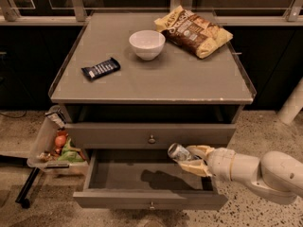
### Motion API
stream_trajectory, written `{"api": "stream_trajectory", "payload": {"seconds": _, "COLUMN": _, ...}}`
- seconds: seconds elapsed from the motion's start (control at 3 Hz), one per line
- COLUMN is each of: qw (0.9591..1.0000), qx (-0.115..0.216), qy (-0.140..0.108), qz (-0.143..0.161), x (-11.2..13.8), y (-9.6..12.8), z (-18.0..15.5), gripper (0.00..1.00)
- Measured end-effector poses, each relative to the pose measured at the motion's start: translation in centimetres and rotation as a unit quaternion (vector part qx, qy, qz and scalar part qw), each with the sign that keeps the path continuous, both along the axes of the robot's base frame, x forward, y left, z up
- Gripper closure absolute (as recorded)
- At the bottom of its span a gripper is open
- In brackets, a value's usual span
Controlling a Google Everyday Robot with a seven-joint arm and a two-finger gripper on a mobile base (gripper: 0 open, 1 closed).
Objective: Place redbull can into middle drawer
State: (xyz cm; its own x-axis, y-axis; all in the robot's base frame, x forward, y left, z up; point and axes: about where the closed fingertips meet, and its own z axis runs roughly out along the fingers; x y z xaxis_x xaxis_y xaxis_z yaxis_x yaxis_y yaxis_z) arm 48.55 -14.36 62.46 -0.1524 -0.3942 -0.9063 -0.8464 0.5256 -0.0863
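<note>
The middle drawer is open. Next, my gripper sets the redbull can down toward the back of the open middle drawer's bottom (165, 165).
My gripper (193, 159) comes in from the right and is shut on the redbull can (178, 152), a slim silver can held tilted with its top pointing up and left. It hangs over the right part of the open middle drawer (142, 176), above the drawer floor, where it casts a shadow. The drawer is pulled out, and its front with a small knob (151, 205) faces me. The closed knobbed drawer front (151, 138) sits just above and behind the can.
On the cabinet top (156, 79) lie a dark blue candy bar (100, 68), a white bowl (147, 44) and a chip bag (193, 30). A bin with red and green things stands at the cabinet's left side. A white post (291, 105) stands at right.
</note>
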Motion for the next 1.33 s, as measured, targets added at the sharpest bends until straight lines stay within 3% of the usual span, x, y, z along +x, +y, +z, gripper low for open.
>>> {"api": "stream_trajectory", "payload": {"seconds": 0.33, "qw": 0.9997, "qx": 0.007, "qy": 0.013, "qz": -0.019, "x": 0.2, "y": 0.3, "z": -1.2, "gripper": 1.0}}
{"api": "stream_trajectory", "payload": {"seconds": 0.67, "qw": 0.9984, "qx": 0.021, "qy": 0.012, "qz": -0.051, "x": 2.1, "y": 1.3, "z": -5.0, "gripper": 1.0}}
{"api": "stream_trajectory", "payload": {"seconds": 1.0, "qw": 0.9969, "qx": 0.028, "qy": -0.005, "qz": -0.073, "x": 3.7, "y": 1.9, "z": -9.1, "gripper": 1.0}}
{"api": "stream_trajectory", "payload": {"seconds": 1.33, "qw": 0.9954, "qx": 0.03, "qy": 0.004, "qz": -0.091, "x": 3.8, "y": 2.3, "z": -13.1, "gripper": 1.0}}
